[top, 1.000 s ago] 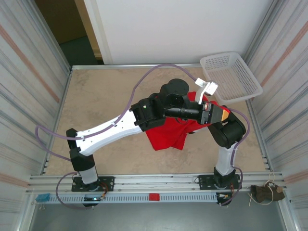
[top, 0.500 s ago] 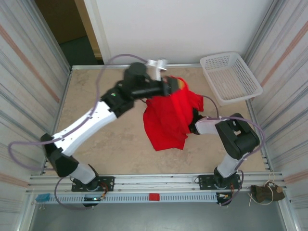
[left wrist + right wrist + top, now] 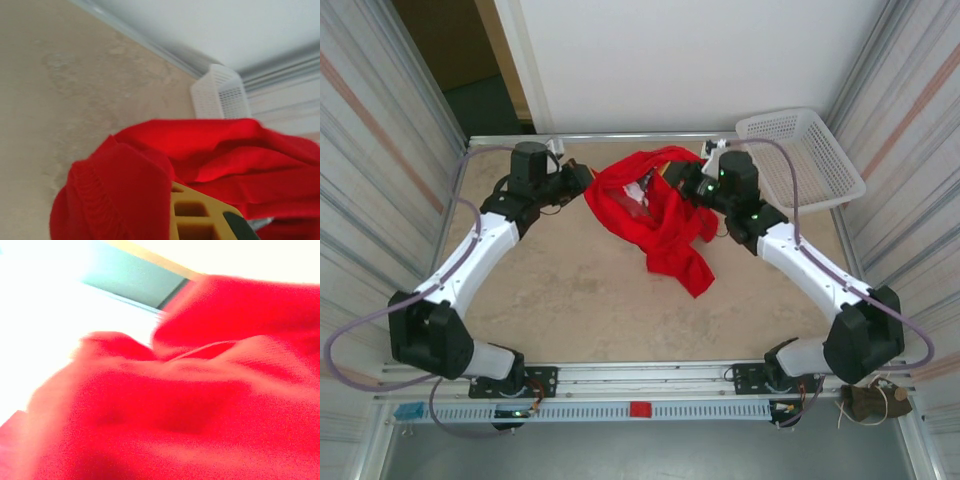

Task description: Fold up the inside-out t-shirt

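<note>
My right gripper needs to lift the t-shirt, which hangs bunched between my grippers with a twisted tail, while my left gripper takes the t-shirt's lower edge [image 3: 695, 285].
The inside-out t-shirt [image 3: 665, 225] is bright red and hangs bunched over the far middle of the table. Its upper edge is stretched between my two grippers and a twisted tail droops toward the near right. My left gripper [image 3: 586, 180] is shut on the shirt's left end, and my right gripper [image 3: 685, 180] is shut on its right end. In the left wrist view the red t-shirt [image 3: 210, 150] drapes over a yellow finger pad [image 3: 200, 215]. Blurred red cloth of the t-shirt [image 3: 190, 405] hides the fingers in the right wrist view.
A white mesh basket [image 3: 800, 160] sits at the far right corner, just behind the right arm, and the basket [image 3: 220, 95] also appears past the cloth from the left wrist. The tan table [image 3: 550, 290] has metal rails along its edges and corrugated walls on both sides.
Both arms have uncrossed and their grippers have swung left and back, to the far middle. The shirt has risen off the table's middle and now spans between them.
</note>
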